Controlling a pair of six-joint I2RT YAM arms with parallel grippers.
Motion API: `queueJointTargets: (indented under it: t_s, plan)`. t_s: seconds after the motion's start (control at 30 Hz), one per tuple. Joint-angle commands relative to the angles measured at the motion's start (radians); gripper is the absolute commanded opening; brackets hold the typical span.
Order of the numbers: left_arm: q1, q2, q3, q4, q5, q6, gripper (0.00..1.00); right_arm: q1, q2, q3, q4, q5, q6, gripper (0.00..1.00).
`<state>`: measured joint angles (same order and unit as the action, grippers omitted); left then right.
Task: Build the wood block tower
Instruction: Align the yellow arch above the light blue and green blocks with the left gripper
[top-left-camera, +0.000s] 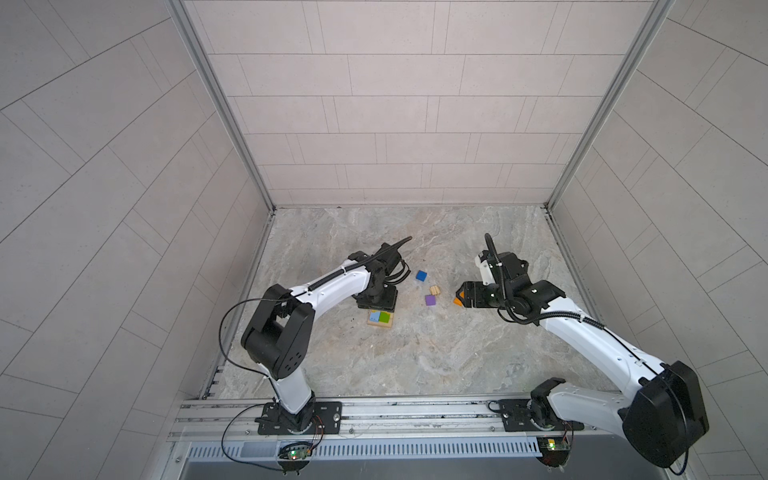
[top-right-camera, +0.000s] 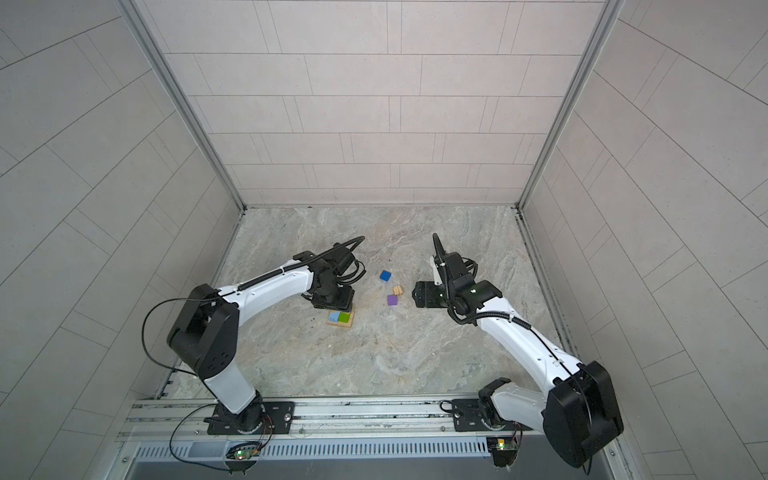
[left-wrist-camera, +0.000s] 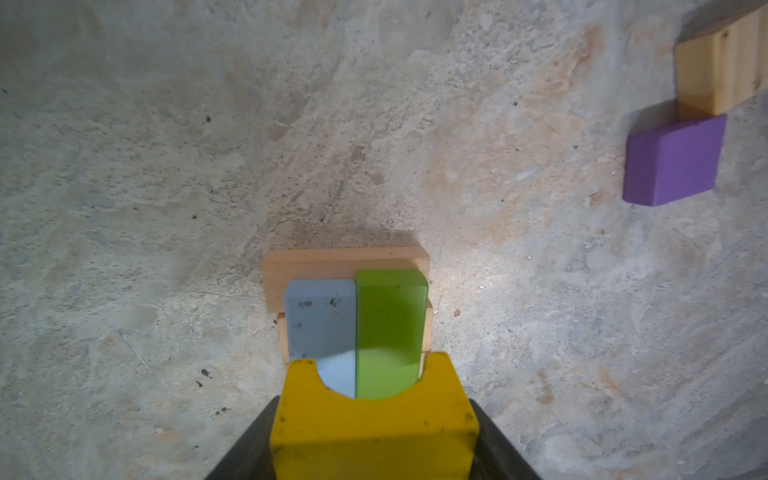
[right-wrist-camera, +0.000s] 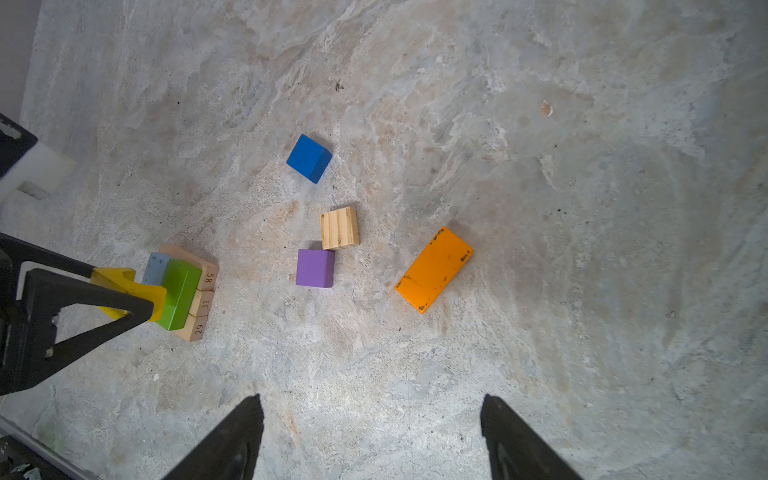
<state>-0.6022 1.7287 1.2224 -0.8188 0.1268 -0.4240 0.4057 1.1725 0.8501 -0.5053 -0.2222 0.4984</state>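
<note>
Next, my left gripper releases the yellow arch block across the tops of the light-blue and green bars (top-left-camera: 380, 313) (left-wrist-camera: 357, 374).
The tower's base (top-left-camera: 380, 319) (top-right-camera: 340, 318) is three tan numbered bars (right-wrist-camera: 203, 299) lying flat, with a light-blue bar (left-wrist-camera: 320, 320) and a green bar (left-wrist-camera: 390, 328) side by side on top. My left gripper (left-wrist-camera: 372, 415) (top-left-camera: 376, 301) is shut on a yellow arch block (left-wrist-camera: 374, 428) held over one end of those two bars. My right gripper (right-wrist-camera: 371, 405) (top-left-camera: 461, 297) hangs open and empty over the floor. An orange bar (right-wrist-camera: 434, 269), a purple cube (right-wrist-camera: 315, 268), a plain tan cube (right-wrist-camera: 339, 228) and a dark-blue cube (right-wrist-camera: 309, 158) lie loose on the floor beyond its fingers.
The marbled floor (top-left-camera: 415, 357) is boxed in by tiled walls at the back and both sides. A metal rail (top-left-camera: 395, 415) carrying both arm bases runs along the front edge. The purple cube and the tan cube touch at a corner.
</note>
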Motion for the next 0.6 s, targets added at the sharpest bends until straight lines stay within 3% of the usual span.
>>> queueJointTargets:
  t_s: [0.0,0.57]
  plan:
    - [-0.005,0.015,-0.005,-0.009,-0.025,0.023,0.57,0.003,0.006,0.004,-0.018,0.006,-0.007,0.83]
    - [-0.006,0.026,0.013,-0.03,-0.029,0.07,0.57,0.005,0.01,0.005,-0.019,0.008,-0.005,0.83]
